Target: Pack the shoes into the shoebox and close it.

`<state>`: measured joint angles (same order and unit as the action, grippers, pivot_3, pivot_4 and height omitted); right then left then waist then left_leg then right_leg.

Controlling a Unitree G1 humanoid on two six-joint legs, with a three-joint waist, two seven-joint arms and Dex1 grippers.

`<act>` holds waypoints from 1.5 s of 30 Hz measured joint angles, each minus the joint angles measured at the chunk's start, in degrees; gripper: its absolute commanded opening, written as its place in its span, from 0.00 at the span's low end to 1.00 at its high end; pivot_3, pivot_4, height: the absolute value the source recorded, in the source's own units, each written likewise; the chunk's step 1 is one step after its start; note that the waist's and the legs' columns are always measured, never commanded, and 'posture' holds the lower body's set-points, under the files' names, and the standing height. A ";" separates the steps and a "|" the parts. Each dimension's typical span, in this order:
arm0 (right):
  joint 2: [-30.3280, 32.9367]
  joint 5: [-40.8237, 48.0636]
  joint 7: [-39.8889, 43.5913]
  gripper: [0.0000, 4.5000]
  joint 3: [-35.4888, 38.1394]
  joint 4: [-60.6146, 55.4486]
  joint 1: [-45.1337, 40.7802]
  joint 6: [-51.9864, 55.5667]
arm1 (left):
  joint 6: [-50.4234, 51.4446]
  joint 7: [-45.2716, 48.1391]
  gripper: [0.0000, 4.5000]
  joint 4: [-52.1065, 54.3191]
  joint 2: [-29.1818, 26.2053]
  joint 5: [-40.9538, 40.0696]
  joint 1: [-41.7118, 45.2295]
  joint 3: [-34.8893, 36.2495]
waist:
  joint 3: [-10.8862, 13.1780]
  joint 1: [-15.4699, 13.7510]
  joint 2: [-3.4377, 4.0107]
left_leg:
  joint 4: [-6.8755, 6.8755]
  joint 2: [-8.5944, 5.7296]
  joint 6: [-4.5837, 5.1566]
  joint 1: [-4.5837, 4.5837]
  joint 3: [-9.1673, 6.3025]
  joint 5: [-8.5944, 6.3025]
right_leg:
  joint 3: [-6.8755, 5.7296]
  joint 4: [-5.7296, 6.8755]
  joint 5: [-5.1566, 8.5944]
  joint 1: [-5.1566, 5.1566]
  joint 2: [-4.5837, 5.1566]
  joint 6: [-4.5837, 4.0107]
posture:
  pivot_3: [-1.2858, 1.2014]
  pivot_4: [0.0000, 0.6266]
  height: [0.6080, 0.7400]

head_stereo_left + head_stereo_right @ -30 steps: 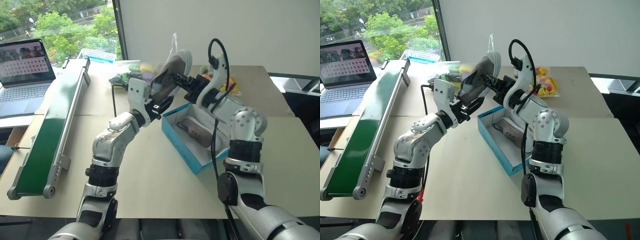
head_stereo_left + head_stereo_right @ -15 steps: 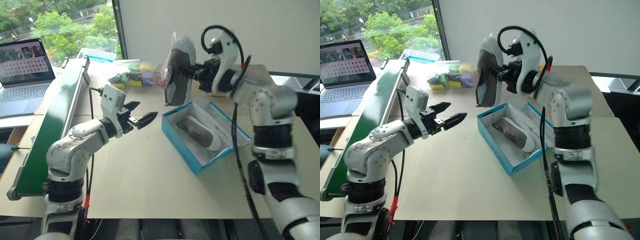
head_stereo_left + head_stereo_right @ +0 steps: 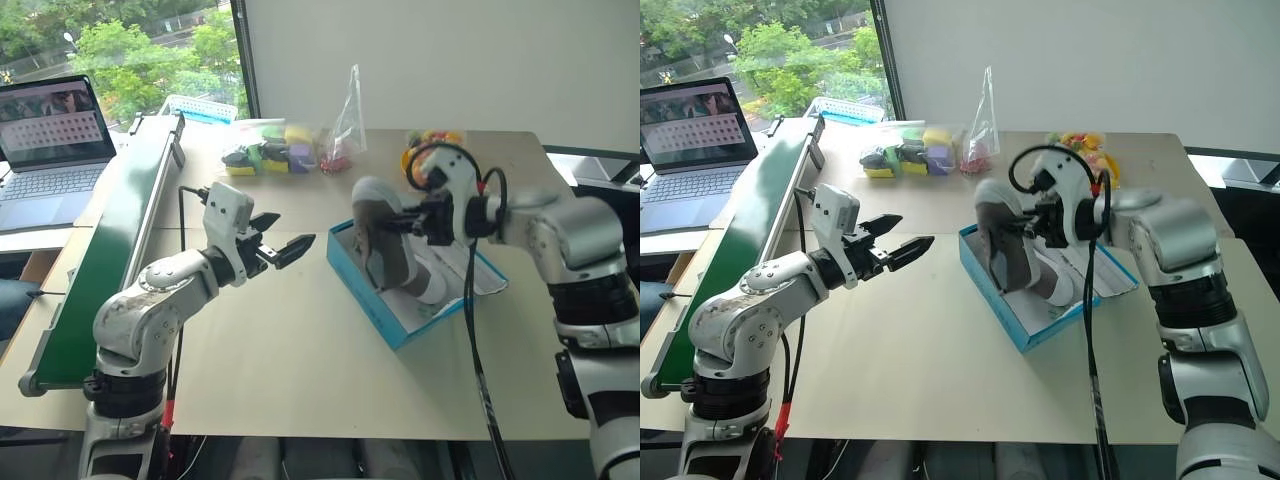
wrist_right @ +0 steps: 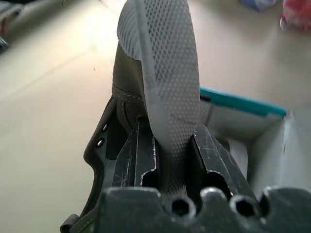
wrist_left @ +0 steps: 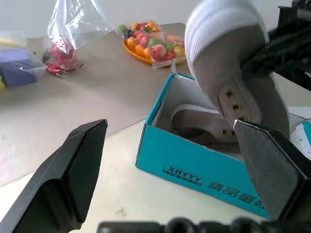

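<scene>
Next, my right gripper lets go of the held shoe between the shoebox's near long side and the shoe (image 3: 393,292) lying inside.
The teal-blue shoebox (image 3: 362,292) lies open on the table with its lid flap (image 3: 487,277) folded out on the far side. One grey-brown shoe (image 3: 428,287) lies inside it. My right gripper (image 3: 410,222) is shut on the other shoe (image 3: 380,235), clamping its pale sole (image 4: 165,58). This shoe stands tilted, toe up, over the box's left end, and its lower part is still above the box. My left gripper (image 3: 290,247) hovers open and empty above the table, left of the box and pointing at it. The left wrist view shows the box wall (image 5: 194,170) and both shoes between my fingers (image 5: 68,179).
A long green conveyor (image 3: 110,230) runs along the table's left side, with a laptop (image 3: 50,140) beyond it. Clear bags of colourful items (image 3: 270,155), a bag of red pieces (image 3: 345,130) and a plate of coloured balls (image 5: 155,46) sit at the back.
The left gripper let go of the shoe, opened and drew back to the left. The right gripper swung the shoe down from high above the table to just above the box's left end.
</scene>
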<state>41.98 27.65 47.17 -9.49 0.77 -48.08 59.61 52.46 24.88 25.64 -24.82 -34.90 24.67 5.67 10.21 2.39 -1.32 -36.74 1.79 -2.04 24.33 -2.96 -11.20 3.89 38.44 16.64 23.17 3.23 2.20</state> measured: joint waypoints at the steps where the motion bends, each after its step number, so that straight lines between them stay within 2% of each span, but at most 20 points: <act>1: 0.00 -0.05 0.22 0.07 0.00 0.04 0.04 0.00 | 0.01 -0.08 0.99 0.00 0.01 -0.01 0.00 -0.02 | 0.00 0.16 0.00 | 0.00 0.01 0.00 -0.01 0.01 0.00 | 0.03 0.03 0.00 0.02 -0.01 0.00 | 0.52 0.24 1.00; 10: 0.68 -2.87 4.44 0.07 -1.81 0.31 0.76 -2.64 | -0.03 -0.39 0.99 -0.03 0.01 0.03 0.23 -0.22 | 0.00 -0.07 0.00 | -0.01 0.00 0.00 -0.02 -0.02 0.00 | 0.01 -0.01 0.00 -0.03 -0.01 0.00 | 0.52 0.24 1.00; 14: 1.53 -4.97 8.12 0.07 -5.60 2.37 1.77 -4.61 | -0.18 -0.49 0.99 -0.05 0.03 0.11 0.17 -0.21 | 0.00 -0.05 0.00 | -0.04 0.00 0.00 -0.04 0.00 0.00 | 0.01 0.00 0.00 -0.04 -0.01 0.00 | 0.52 0.24 1.00; 18: 1.83 -11.68 14.48 0.07 -13.39 11.82 1.21 -12.40 | -1.14 -0.88 0.99 -0.01 0.45 0.27 -0.02 -0.21 | 0.00 0.02 0.00 | -0.06 -0.01 0.00 -0.06 0.00 0.00 | 0.01 0.00 0.00 -0.06 -0.02 0.00 | 0.52 0.24 1.00; 22: 0.58 -17.01 19.05 0.07 -17.81 19.08 -1.10 -19.97 | -1.24 -1.53 0.99 0.01 0.54 0.41 -0.19 -0.19 | -0.01 0.00 -0.02 | -0.07 -0.01 -0.01 -0.07 -0.01 0.00 | 0.00 -0.01 0.00 -0.09 -0.01 0.00 | 0.52 0.24 1.00; 26: -4.24 -23.03 18.76 0.07 -19.90 27.45 -3.86 -25.52 | -1.26 -1.84 0.99 0.76 0.23 0.84 -0.68 -0.50 | -0.24 0.36 -0.42 | -0.08 0.07 -0.01 -0.69 -0.02 -0.01 | -0.01 -0.07 0.00 -0.76 -0.06 0.00 | 0.52 0.24 1.00; 30: -7.77 -27.08 16.95 0.07 -20.19 30.62 -4.96 -26.91 | -1.23 1.70 0.99 5.43 -6.38 1.53 -3.63 -4.04 | -0.36 1.15 -0.62 | 0.03 0.12 -0.04 -1.65 -0.02 -0.03 | -0.02 -0.37 -0.02 -1.78 -0.13 -0.01 | 0.52 0.24 1.00; 32: -8.16 -28.65 16.47 0.30 -20.17 29.24 -4.39 -27.40 | -1.17 4.97 1.00 7.67 -10.59 1.64 -5.28 -6.72 | -0.36 1.35 -0.62 | 0.10 0.12 -0.05 -1.84 0.00 -0.05 | -0.02 -0.42 0.00 -1.94 -0.12 0.01 | 0.52 0.24 1.00; 35: -8.49 -29.25 15.76 0.50 -19.55 25.28 -2.45 -26.99 | -1.26 7.89 1.00 8.64 -12.45 1.65 -5.56 -9.08 | -0.35 1.27 -0.60 | 0.16 0.12 -0.06 -1.81 -0.02 -0.05 | -0.02 -0.43 0.01 -1.89 -0.12 0.02 | 0.52 0.24 1.00; 36: -8.54 -29.22 15.76 0.60 -19.39 23.97 -2.00 -26.50 | -1.28 8.48 1.00 8.63 -12.77 1.65 -5.58 -9.36 | -0.33 1.21 -0.57 | 0.16 0.11 -0.05 -1.73 -0.02 -0.05 | -0.02 -0.42 0.01 -1.81 -0.11 0.02 | 0.52 0.24 1.00; 39: -8.10 -29.11 15.78 0.79 -18.58 19.20 -0.70 -23.45 | -2.13 10.00 1.00 8.31 -13.43 2.15 -5.53 -9.60 | -0.32 1.15 -0.55 | 0.16 0.11 -0.05 -1.27 -0.03 -0.05 | -0.01 -0.35 -0.01 -1.31 -0.11 0.00 | 0.52 0.24 1.00; 41: -7.01 -28.49 15.95 0.97 -17.67 14.37 -0.09 -19.61 | -3.44 11.03 1.00 6.96 -13.65 3.21 -5.18 -10.03 | -0.26 0.92 -0.45 | 0.13 0.09 -0.05 -0.84 -0.05 -0.03 | 0.00 -0.28 -0.02 -0.86 -0.10 -0.01 | 0.52 0.24 1.00; 42: -6.44 -28.03 16.05 1.00 -16.74 12.13 -0.07 -17.63 | -3.80 11.45 1.00 6.27 -13.65 3.40 -4.99 -10.31 | -0.22 0.79 -0.38 | 0.12 0.09 -0.05 -0.76 -0.04 -0.04 | 0.00 -0.28 -0.02 -0.81 -0.09 -0.01 | 0.52 0.24 1.00; 45: -3.56 -26.16 16.43 1.00 -13.15 5.09 -1.06 -11.66 | -5.03 12.97 1.00 4.75 -13.65 4.21 -4.46 -11.33 | -0.16 0.18 -0.29 | 0.12 0.08 -0.03 -0.52 -0.05 -0.05 | -0.02 -0.32 -0.02 -0.59 -0.08 -0.01 | 0.52 0.24 1.00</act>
<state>38.41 1.50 63.60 -22.64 5.86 -49.14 47.96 47.43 37.85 30.39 -38.46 -30.69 20.22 -5.65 10.05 2.56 -1.61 -36.61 1.88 -2.08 23.82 -3.00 -11.25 3.87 38.12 16.62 22.58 3.16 2.19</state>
